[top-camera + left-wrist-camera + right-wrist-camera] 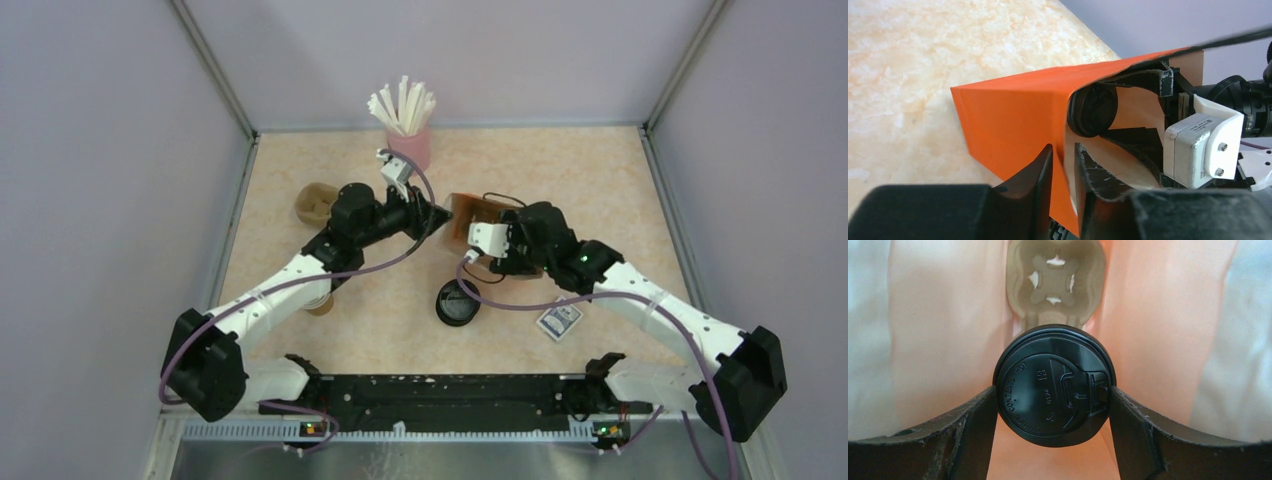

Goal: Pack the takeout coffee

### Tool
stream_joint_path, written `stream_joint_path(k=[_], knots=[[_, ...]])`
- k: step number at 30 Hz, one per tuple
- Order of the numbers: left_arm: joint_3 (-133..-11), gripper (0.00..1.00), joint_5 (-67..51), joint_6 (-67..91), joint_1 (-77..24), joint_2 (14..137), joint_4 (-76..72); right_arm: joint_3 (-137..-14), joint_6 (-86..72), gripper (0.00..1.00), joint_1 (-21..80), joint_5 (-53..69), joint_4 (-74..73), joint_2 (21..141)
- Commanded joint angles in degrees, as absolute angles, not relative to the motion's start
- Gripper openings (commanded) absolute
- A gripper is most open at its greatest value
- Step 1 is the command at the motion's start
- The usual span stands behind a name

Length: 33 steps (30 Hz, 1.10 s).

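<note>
The orange bag's rim sits loosely in the left gripper's open fingers, so that gripper should pinch it nearer the bag's corner (1066,96) before the right gripper moves.
The takeout coffee shows as its round black sip lid (1054,385) between the fingers (968,430) of my right gripper (1054,400), which is shut on it. It hangs inside the orange bag (470,212), above a brown pulp cup carrier (1054,282) at the bag's bottom. In the top view my right gripper (487,235) reaches down into the bag's mouth and the cup body is hidden. My left gripper (1064,150) is shut on the near wall of the orange bag (1013,120), holding the mouth open. The lid (1093,110) also shows inside the bag in the left wrist view.
A loose flat black lid (457,303) lies near the middle front. A brown pulp cup (316,204) carrier lies at the left, a brown cup (322,303) sits partly under my left arm. A pink cup of white sticks (408,135) stands at the back. A small card packet (560,320) lies right.
</note>
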<state>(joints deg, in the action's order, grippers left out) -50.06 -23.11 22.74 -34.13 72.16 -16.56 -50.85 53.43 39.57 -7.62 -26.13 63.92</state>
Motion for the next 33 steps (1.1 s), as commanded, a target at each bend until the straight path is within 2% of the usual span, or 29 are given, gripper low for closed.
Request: stream_joint_path(k=[1,5,8,13,20,22,23,24,25,28,30,33], knots=[[-52.26,0.3,-21.71,21.93,-34.36,72.69,-14.02,-50.94,54.37,0.64,39.02,-6.16,-24.08,64.69],[-53.63,0.35,-20.5,19.03,-34.3,72.92,-10.06,-50.08,53.52,0.64,39.0,-5.78,-22.96,64.04],[-56.09,0.44,-18.68,17.32,-34.37,73.69,-4.73,-50.18,53.94,0.64,39.02,-5.56,-23.02,63.95],[-58.18,0.53,-20.42,17.78,-34.52,74.0,-2.98,-49.79,53.9,0.64,39.02,-5.36,-23.09,63.63],[-62.3,0.55,-18.37,17.21,-36.71,77.55,0.62,-48.51,54.09,0.63,38.98,-5.77,-22.84,62.11],[-64.49,0.51,-17.54,15.85,-37.83,79.28,2.94,-47.9,54.14,0.63,38.98,-6.0,-22.4,61.31],[-65.29,0.43,-16.97,15.3,-38.35,79.93,3.46,-47.75,54.18,0.63,38.97,-6.2,-22.27,61.08],[-65.75,0.27,-16.73,14.81,-38.72,80.19,3.42,-47.65,54.5,0.63,39.02,-6.17,-22.19,61.01],[-65.64,0.19,-16.46,14.36,-39.0,80.04,2.69,-47.61,55.13,0.63,39.0,-6.2,-21.8,61.11],[-64.44,0.04,-13.47,13.32,-39.34,79.04,-2.49,-49.48,57.9,0.63,38.79,-6.26,-19.43,64.1],[-63.41,0.0,-10.76,12.5,-39.29,78.07,-5.06,-50.95,58.86,0.63,38.63,-6.05,-15.46,67.26],[-62.0,0.0,-9.68,12.8,-39.22,76.75,-7.74,-52.52,60.0,0.63,38.65,-4.89,-13.38,69.96]])
